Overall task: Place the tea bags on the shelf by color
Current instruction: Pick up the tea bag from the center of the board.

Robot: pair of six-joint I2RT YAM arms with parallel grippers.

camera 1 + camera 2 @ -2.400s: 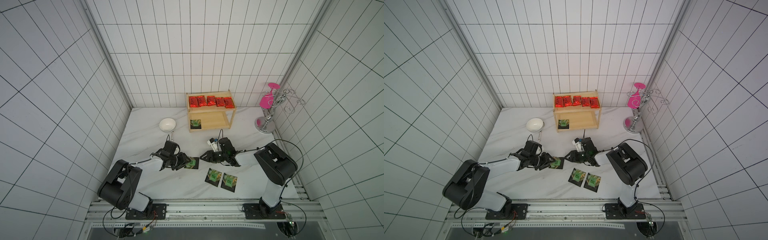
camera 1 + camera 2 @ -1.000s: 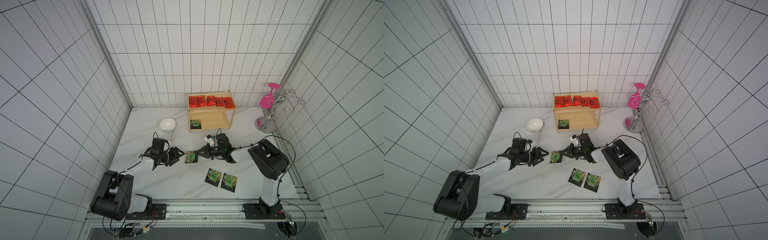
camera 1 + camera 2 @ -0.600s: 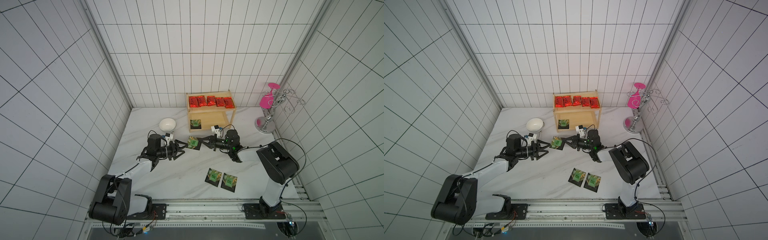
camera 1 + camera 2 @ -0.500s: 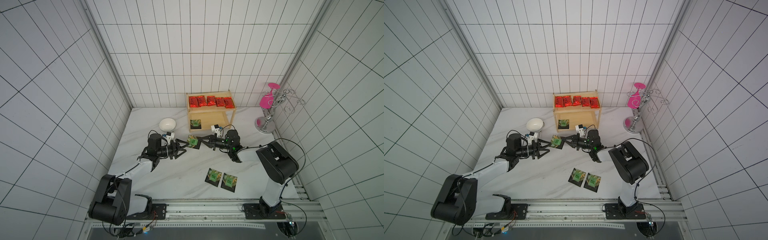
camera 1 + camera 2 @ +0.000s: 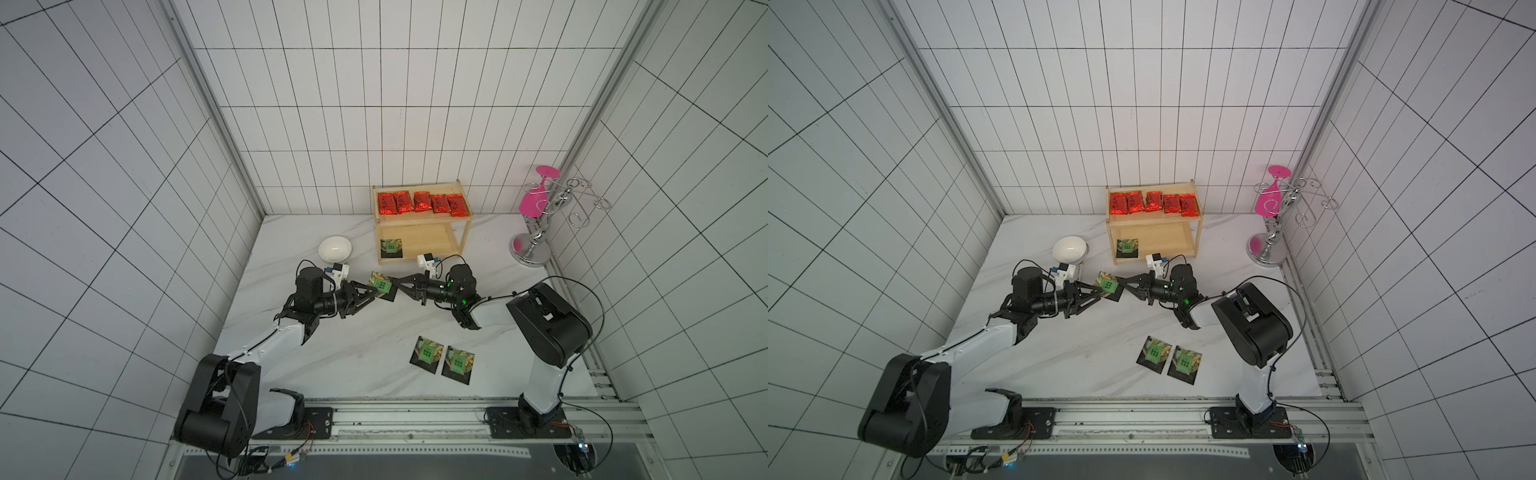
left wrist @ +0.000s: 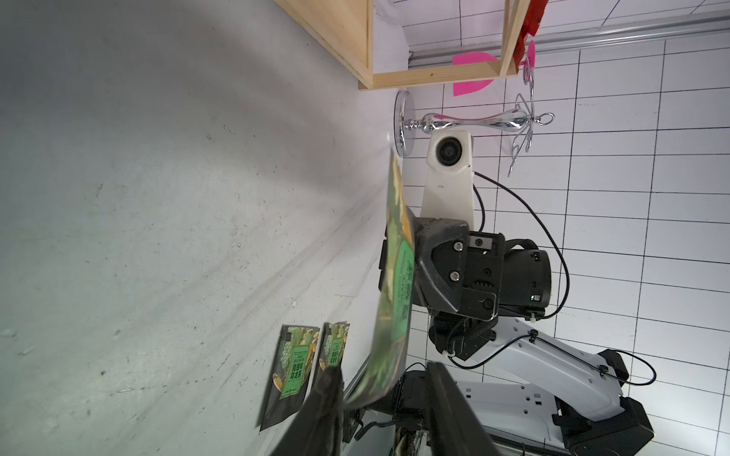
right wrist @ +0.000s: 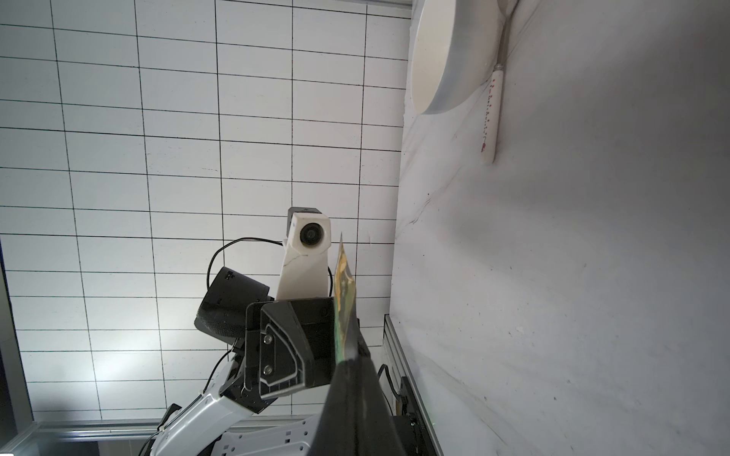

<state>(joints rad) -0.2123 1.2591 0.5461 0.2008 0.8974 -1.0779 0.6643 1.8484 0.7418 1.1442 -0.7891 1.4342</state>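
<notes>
My right gripper is holding the black tea bag by its side edge. My left gripper should hold the bag while my right gripper takes its bottom end (image 5: 389, 296).
A black tea bag (image 5: 381, 285) (image 5: 1108, 285) with a green label hangs above the table between both arms. My right gripper (image 5: 395, 286) (image 7: 349, 361) is shut on its one edge. My left gripper (image 5: 376, 291) (image 6: 383, 373) faces it, jaws apart around the opposite corner, not pressing it. The wooden shelf (image 5: 428, 245) stands at the back. Several red tea bags (image 5: 422, 203) line its top tier, and one black tea bag (image 5: 391, 247) lies on the lower tier. Two more black tea bags (image 5: 429, 354) (image 5: 458, 364) lie side by side near the front.
A white bowl (image 5: 335, 248) sits left of the shelf, with a white-handled utensil beside it. A chrome wire stand (image 5: 536, 232) holding a pink glass (image 5: 534, 203) stands at the back right corner. Tiled walls enclose the table.
My right gripper lifted the black tea bag off the table and carried it back-left. My left gripper rose to meet it, and its jaws narrowed around the bag's corner.
</notes>
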